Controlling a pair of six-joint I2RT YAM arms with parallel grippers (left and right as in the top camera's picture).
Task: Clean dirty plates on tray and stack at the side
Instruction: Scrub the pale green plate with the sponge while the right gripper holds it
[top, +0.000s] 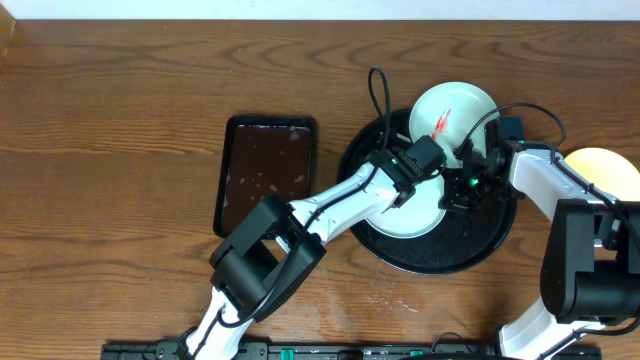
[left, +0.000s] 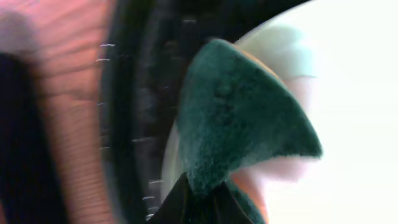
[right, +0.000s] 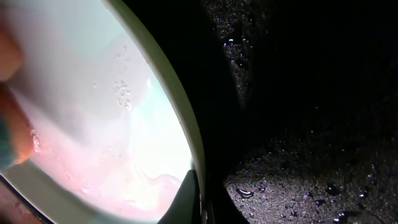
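Next, my left gripper releases the teal sponge close to the middle of the dark-brown rectangular tray (top: 268, 193).
The black round tray (top: 480, 245) holds a white plate (top: 420, 215) at its middle. My left gripper (top: 404, 192) is shut on a teal sponge (left: 242, 118) that presses on this plate (left: 348, 93), beside the tray's rim (left: 137, 93). Pinkish smears show on the plate's wet face (right: 93, 112). My right gripper (top: 457, 190) is shut on the plate's right rim, one finger inside and one outside (right: 199, 186). A second white plate (top: 455, 110) with a red sauce streak lies at the tray's far edge. A pale yellow plate (top: 600, 165) rests on the table to the right.
A dark-brown rectangular tray (top: 265, 172) lies left of the black tray. Water drops speckle the black tray's floor (right: 298, 155) and the wood in front of it (top: 385, 295). Bare wood-grain tabletop (top: 110, 150) stretches to the left.
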